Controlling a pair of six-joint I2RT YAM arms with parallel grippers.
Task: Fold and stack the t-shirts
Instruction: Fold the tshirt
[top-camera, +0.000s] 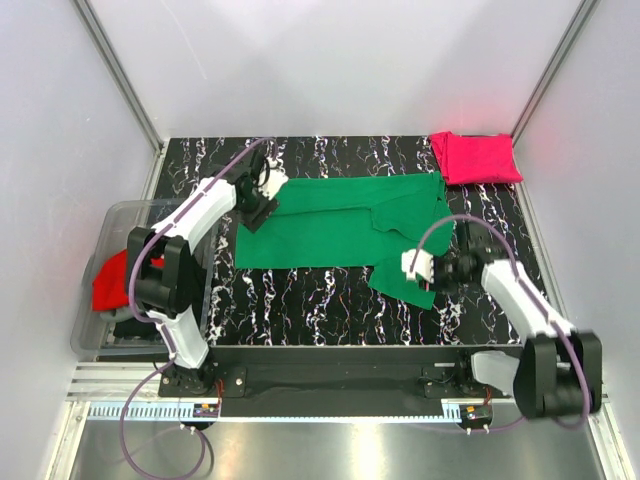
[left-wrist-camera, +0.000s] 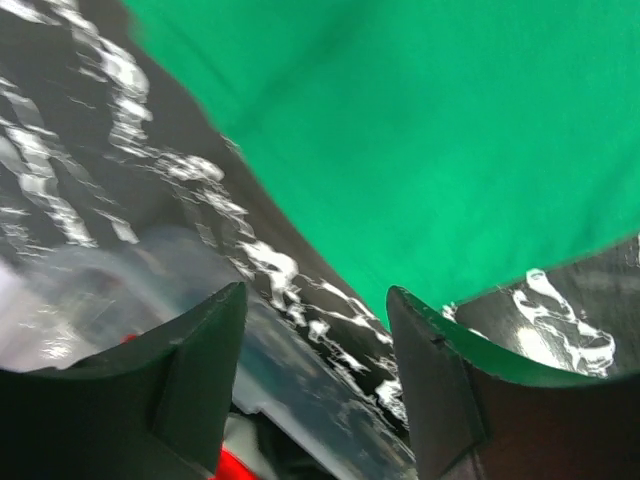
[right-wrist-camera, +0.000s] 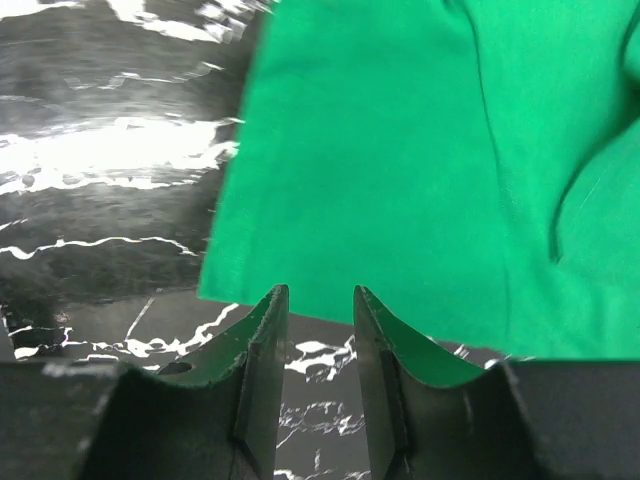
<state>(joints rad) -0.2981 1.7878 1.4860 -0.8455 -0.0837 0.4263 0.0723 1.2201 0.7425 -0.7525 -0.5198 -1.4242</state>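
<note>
I need to close my left gripper on the front corner (top-camera: 238, 265) (left-wrist-camera: 395, 312) of the green t-shirt, at the end next to the clear bin.
A bright green t-shirt (top-camera: 335, 222) lies partly folded on the black marbled table, its back side and sleeve turned in over the body. A magenta-pink t-shirt (top-camera: 475, 157) lies folded at the back right corner. A red t-shirt (top-camera: 110, 282) sits in the clear bin at the left, on something dark. My left gripper (top-camera: 258, 205) is open and empty near the green shirt's front left corner; in the left wrist view (left-wrist-camera: 316, 292) the green cloth (left-wrist-camera: 420, 130) lies beyond its tips. My right gripper (top-camera: 425, 275) is open and empty at the shirt's front right sleeve; in the right wrist view (right-wrist-camera: 320, 290) the cloth's edge (right-wrist-camera: 380, 170) lies just past its fingertips.
The clear plastic bin (top-camera: 92, 345) stands off the table's left edge, beside the left arm. White walls with metal rails close in the table at the back and sides. Bare marbled table (top-camera: 300, 300) lies in front of the green shirt.
</note>
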